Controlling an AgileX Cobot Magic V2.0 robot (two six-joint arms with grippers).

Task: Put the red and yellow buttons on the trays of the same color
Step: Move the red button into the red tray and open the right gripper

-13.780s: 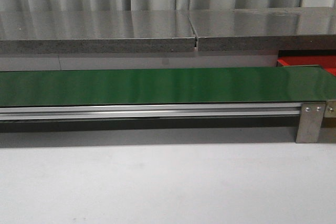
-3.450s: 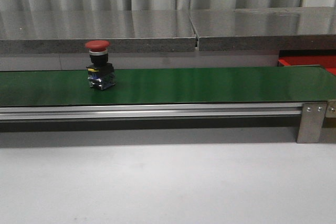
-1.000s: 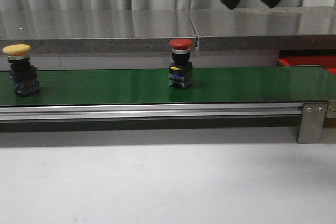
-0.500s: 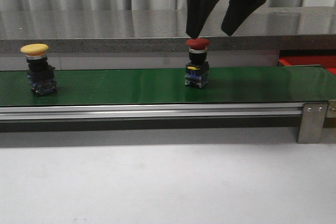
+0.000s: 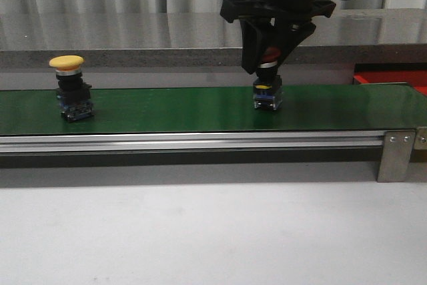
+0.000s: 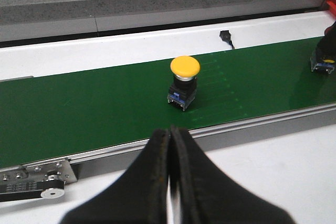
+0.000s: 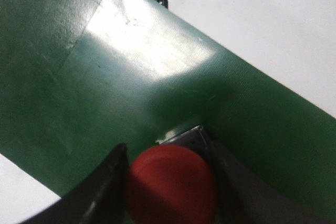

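My right gripper is to act next. It will put the red button down in the red tray [image 5: 416, 89], just behind the green belt's corner.
The red button [image 5: 267, 91] stands upright on the green belt [image 5: 167, 108], right of its middle. My right gripper [image 5: 269, 63] has come down over it, and its fingers press both sides of the red cap [image 7: 170, 182]. In the right wrist view the gripper [image 7: 165, 153] holds the cap between its two dark fingers. The yellow button [image 5: 69, 88] stands on the belt at the left and also shows in the left wrist view [image 6: 184, 80]. My left gripper [image 6: 169, 132] is shut and empty, in front of the belt. A red tray [image 5: 393, 78] shows at the far right.
A grey shelf [image 5: 133, 38] runs behind the belt. The belt's aluminium rail [image 5: 200, 141] and end bracket [image 5: 395, 155] face the white tabletop [image 5: 213, 231]. A small black cable end [image 6: 226, 36] lies behind the belt.
Both buttons have ridden the belt to the right. My right gripper dropped from above the red button and closed on its cap.
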